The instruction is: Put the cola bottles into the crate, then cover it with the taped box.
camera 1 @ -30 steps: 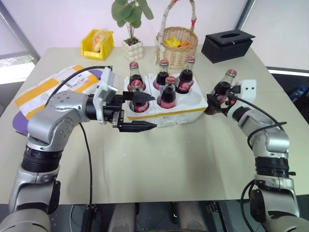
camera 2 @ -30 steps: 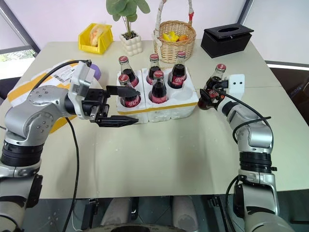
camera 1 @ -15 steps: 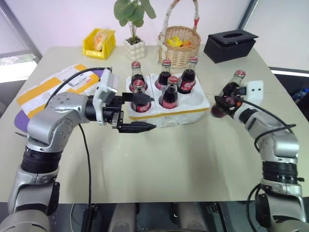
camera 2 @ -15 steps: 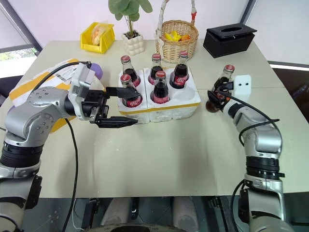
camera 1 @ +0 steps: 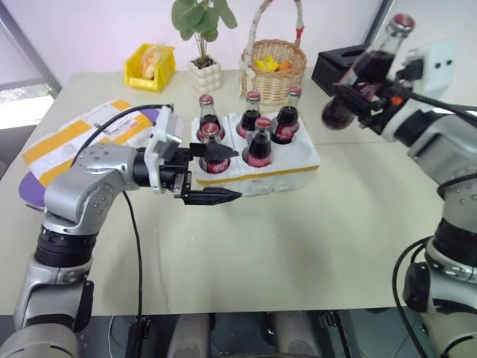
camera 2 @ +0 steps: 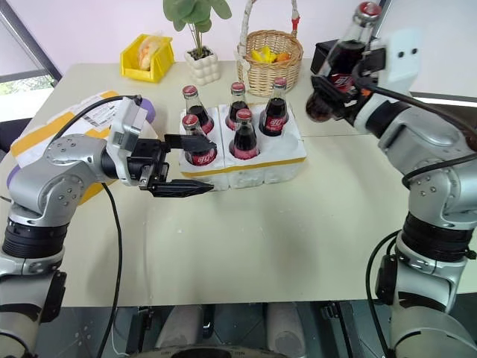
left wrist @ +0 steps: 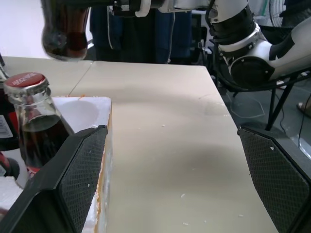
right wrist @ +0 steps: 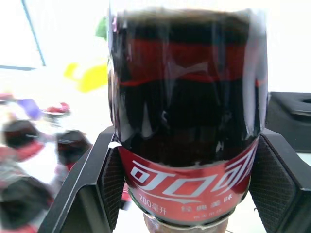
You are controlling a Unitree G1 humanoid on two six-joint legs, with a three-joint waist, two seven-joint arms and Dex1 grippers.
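Next, I release the cola bottle with my right gripper in the empty front corner hole of the white foam crate (camera 1: 294, 154).
The white foam crate (camera 1: 279, 173) with its yellow tape band sits mid-table and holds several cola bottles (camera 1: 259, 143), each upright in a hole. My left gripper (camera 1: 214, 174) is open at the crate's front left corner, with one finger (left wrist: 73, 179) alongside the foam wall (left wrist: 104, 160) and nothing held. My right gripper (camera 1: 359, 91) is shut on one more cola bottle (camera 2: 337, 68), tilted and held high above the table to the right of the crate; its red label (right wrist: 189, 187) sits between the pads. The taped box (camera 1: 71, 136) lies at the far left.
At the back of the table stand a woven basket (camera 1: 274, 71), a black box (camera 1: 350, 66), a yellow bin (camera 1: 151, 66) and a potted plant (camera 1: 205, 74). A purple object (camera 1: 28, 190) pokes out beside the taped box. Bare tabletop lies in front of the crate.
My right gripper has lifted its cola bottle off the table, high up and a little toward the crate. The left arm has stayed still.
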